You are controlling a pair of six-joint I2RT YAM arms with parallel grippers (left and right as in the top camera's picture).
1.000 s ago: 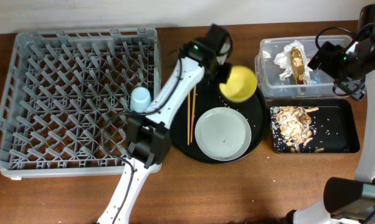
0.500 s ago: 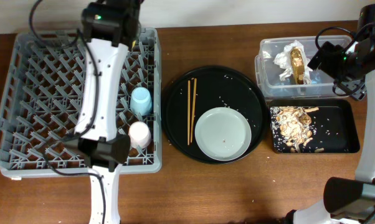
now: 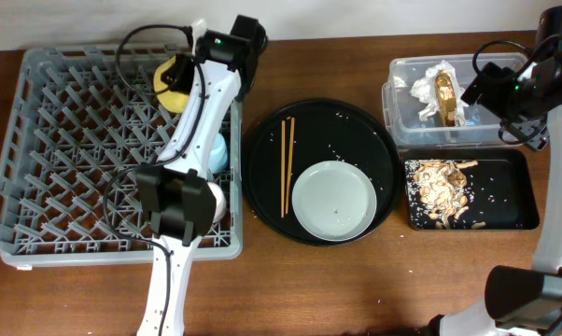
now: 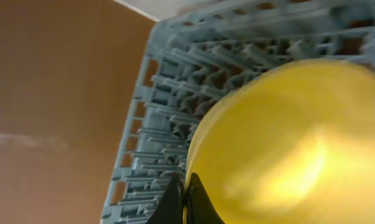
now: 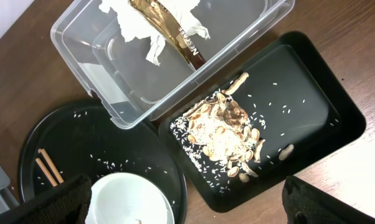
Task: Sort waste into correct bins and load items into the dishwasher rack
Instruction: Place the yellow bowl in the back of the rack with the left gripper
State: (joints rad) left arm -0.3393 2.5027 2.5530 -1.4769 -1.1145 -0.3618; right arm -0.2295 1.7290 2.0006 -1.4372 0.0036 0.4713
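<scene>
The robot's left gripper needs to release the yellow bowl upright in the grey dishwasher rack, just behind the light blue cup (image 3: 199,94).
My left gripper (image 4: 184,196) is shut on the rim of the yellow bowl (image 4: 287,143), holding it over the back of the grey dishwasher rack (image 3: 76,140); the bowl (image 3: 172,79) shows there from overhead. A light blue cup (image 3: 216,151) and a pale pink cup (image 3: 212,198) stand in the rack's right side, partly hidden by the arm. The grey-green plate (image 3: 334,201) and chopsticks (image 3: 286,163) lie on the round black tray (image 3: 365,131). My right gripper (image 5: 190,202) is open and empty above the clear tub (image 3: 402,117), which holds the white wrapper (image 5: 137,15) and its brown-gold piece (image 5: 175,37).
The shallow black rectangular tray (image 3: 514,187) at the right holds brown food scraps (image 3: 440,191) and white crumbs. Rice grains are scattered on the round tray. Bare wooden table lies in front of the rack and trays.
My left arm carried the yellow bowl from over the round tray leftward to the back of the rack. The right arm has not moved.
</scene>
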